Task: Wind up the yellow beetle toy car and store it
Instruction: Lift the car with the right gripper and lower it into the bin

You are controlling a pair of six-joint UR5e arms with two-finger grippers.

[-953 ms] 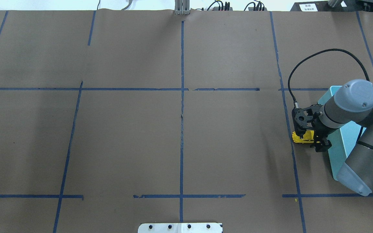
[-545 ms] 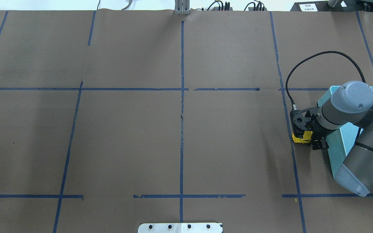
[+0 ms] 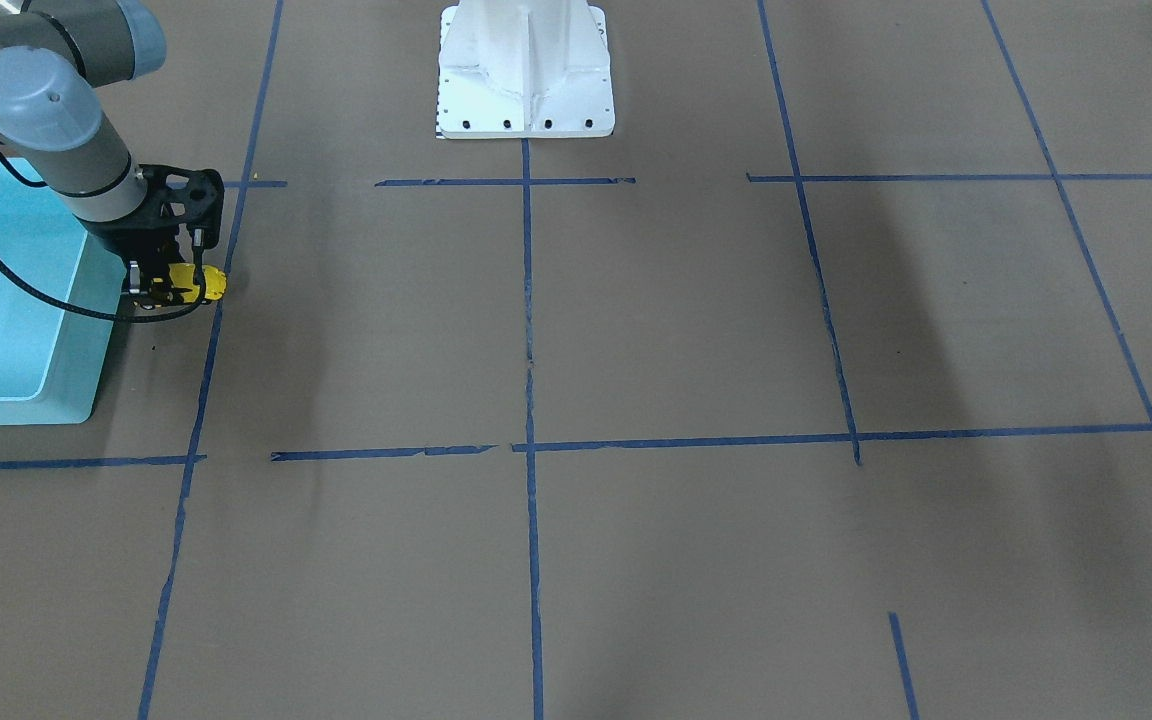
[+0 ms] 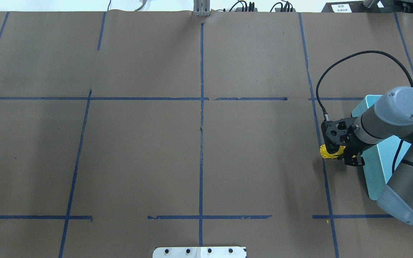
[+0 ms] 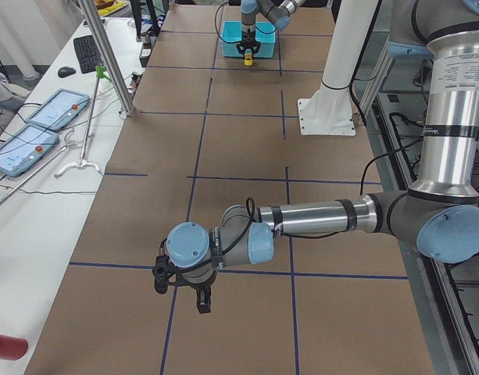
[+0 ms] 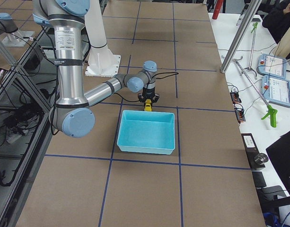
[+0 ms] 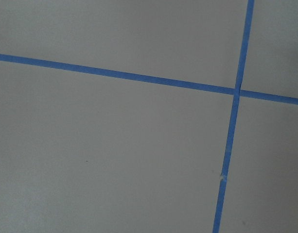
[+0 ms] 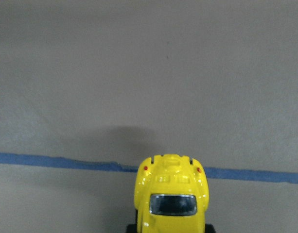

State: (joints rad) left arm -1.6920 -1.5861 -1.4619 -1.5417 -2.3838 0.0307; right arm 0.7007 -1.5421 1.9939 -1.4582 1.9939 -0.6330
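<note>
My right gripper is going to let go of the yellow beetle toy car on the bottom of the teal bin.
The yellow beetle toy car (image 4: 330, 152) sits in my right gripper (image 4: 343, 154), whose fingers are shut on its sides. It is held low over the brown table, just left of the teal bin (image 4: 376, 172). In the front-facing view the car (image 3: 188, 284) pokes out from under the gripper (image 3: 166, 285) beside the bin's wall (image 3: 86, 340). The right wrist view shows the car's roof and dark window (image 8: 172, 193) over a blue tape line. My left gripper (image 5: 201, 301) shows only in the exterior left view, above bare table, and it is empty.
The teal bin (image 6: 147, 142) looks empty inside. The white robot base (image 3: 526, 70) stands at the table's middle edge. Blue tape lines (image 4: 201, 118) split the brown paper cover into squares. A black cable (image 4: 353, 59) loops over the right wrist.
The right gripper's fingers have drawn in on the car since a second ago. The car and the wrist have risen slightly, still beside the bin.
</note>
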